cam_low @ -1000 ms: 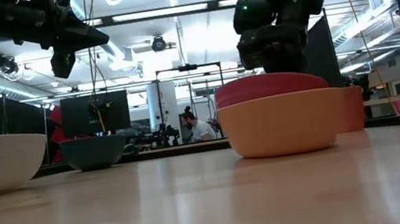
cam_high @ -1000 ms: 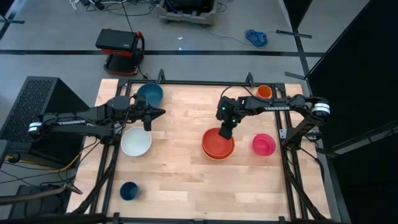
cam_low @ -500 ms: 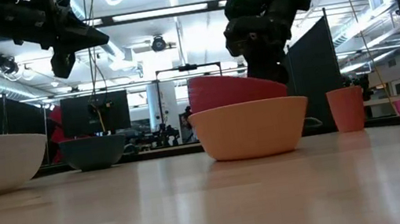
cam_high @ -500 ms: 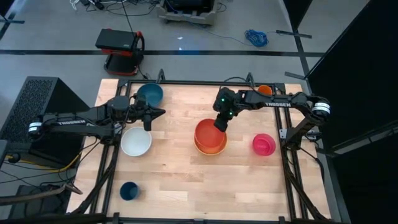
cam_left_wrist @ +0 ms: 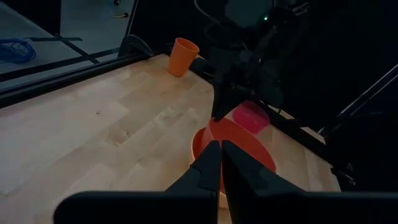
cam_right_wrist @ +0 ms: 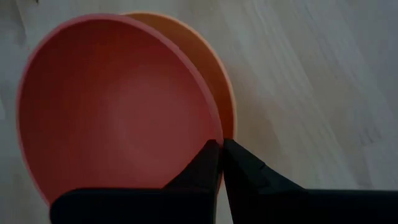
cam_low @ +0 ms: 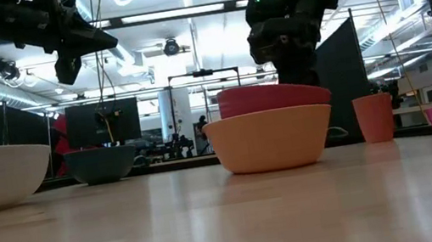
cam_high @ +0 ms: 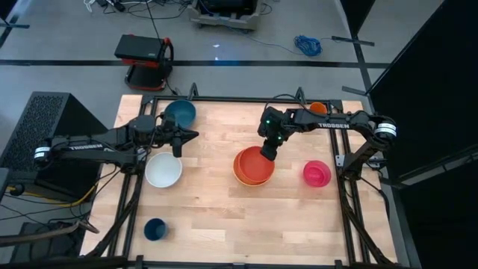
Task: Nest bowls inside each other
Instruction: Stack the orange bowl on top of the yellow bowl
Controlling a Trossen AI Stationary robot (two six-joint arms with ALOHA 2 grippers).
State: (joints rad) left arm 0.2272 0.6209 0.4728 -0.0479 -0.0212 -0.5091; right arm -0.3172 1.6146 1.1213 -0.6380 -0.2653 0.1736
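Note:
My right gripper will release the red bowl inside the larger orange bowl (cam_high: 255, 171) (cam_right_wrist: 143, 118) in the middle of the table.
A red bowl (cam_high: 250, 163) stands raised and tipped inside the larger orange bowl (cam_high: 254, 179) at mid-table. My right gripper (cam_high: 264, 154) is shut and slants down, its fingertips at the red bowl's far-right rim. A white bowl (cam_high: 163, 169) and a teal bowl (cam_high: 180, 113) rest on the table's left side. The pink bowl (cam_high: 317, 173) rests at the right. My left gripper (cam_high: 196, 135) is shut and hangs well above the table between the teal and white bowls, touching nothing. My right gripper comes slanting down from the table's far right with its fingers shut. Its fingertips (cam_right_wrist: 211, 152) stand at the red bowl's rim (cam_right_wrist: 214, 127), on the side where the orange bowl's rim (cam_right_wrist: 227, 93) shows. I cannot tell whether they touch it.
A narrow orange cup (cam_high: 317, 110) stands at the far right edge, behind my right arm. A small dark blue cup (cam_high: 155, 229) stands near the front left. Bare wood lies along the table's near side and between the white bowl and the nested pair.
My right gripper went toward the table's left edge, and the nested red and orange bowls slid left with it. Midway the red bowl stood tipped inside the orange one; it is still tipped now. The gripper has since drawn slightly up. Both grippers stayed shut.

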